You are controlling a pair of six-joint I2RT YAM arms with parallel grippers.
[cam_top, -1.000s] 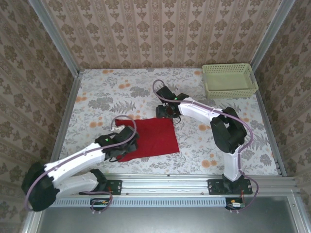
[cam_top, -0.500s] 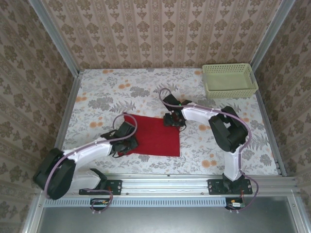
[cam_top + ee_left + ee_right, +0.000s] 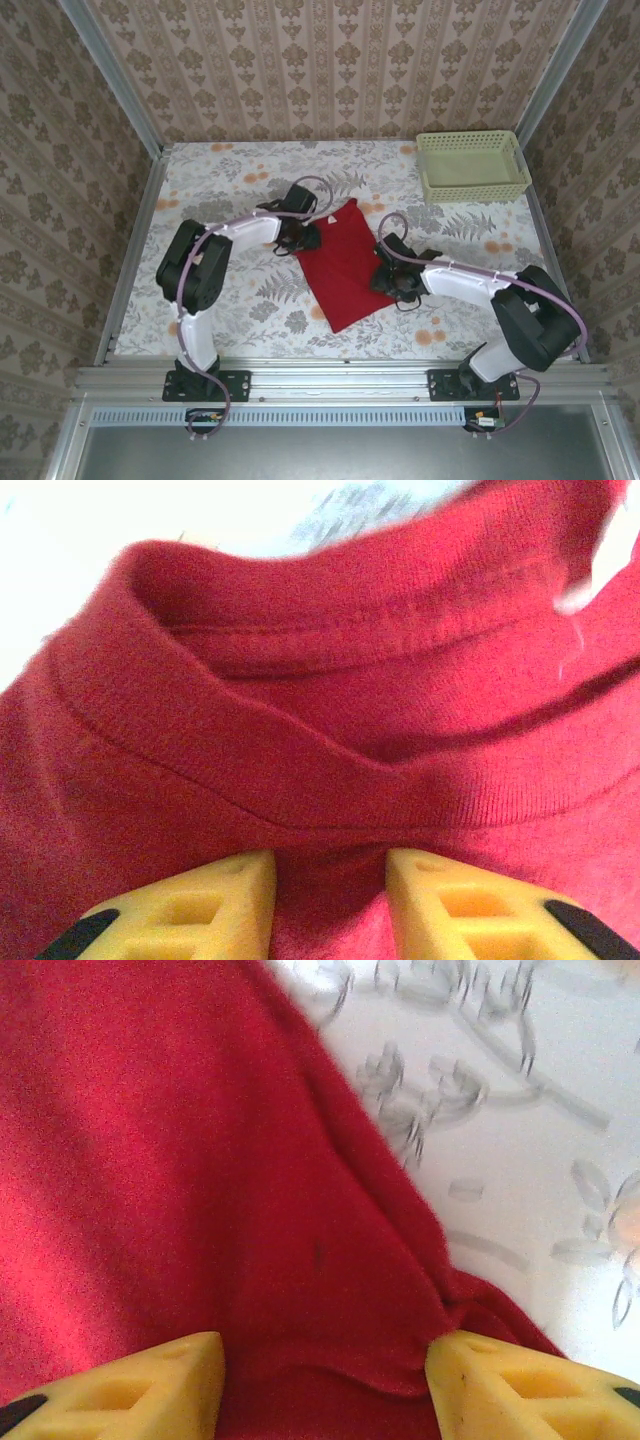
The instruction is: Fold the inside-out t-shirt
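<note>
The t-shirt is lying at a slant with my right gripper low on its side edge, so next I straighten it, then grab the t-shirt's shoulder [image 3: 350,207] next to the collar with my right gripper.
The inside-out t-shirt [image 3: 345,265] lies folded into a narrow red shape in the middle of the table, slanting from far left to near right. My left gripper [image 3: 300,236] is at its far left edge. In the left wrist view the ribbed collar [image 3: 300,730] runs across, a white tag [image 3: 600,565] shows at the upper right, and the left gripper's yellow fingers stand apart over red cloth. My right gripper [image 3: 392,280] is at the shirt's right edge. Its fingers stand wider in the right wrist view, where the right gripper [image 3: 325,1345] is open over a puckered fold of the t-shirt [image 3: 200,1160].
A pale green basket [image 3: 472,165] stands at the back right of the flowered tablecloth [image 3: 220,200]. Metal rails border the table on the left, right and near sides. In the right wrist view bare tablecloth [image 3: 520,1110] lies just past the shirt's edge.
The shirt has turned from lying crosswise near the front to slanting in the middle. The left arm has swung to the far side, and the right arm has come down to the shirt's right edge.
</note>
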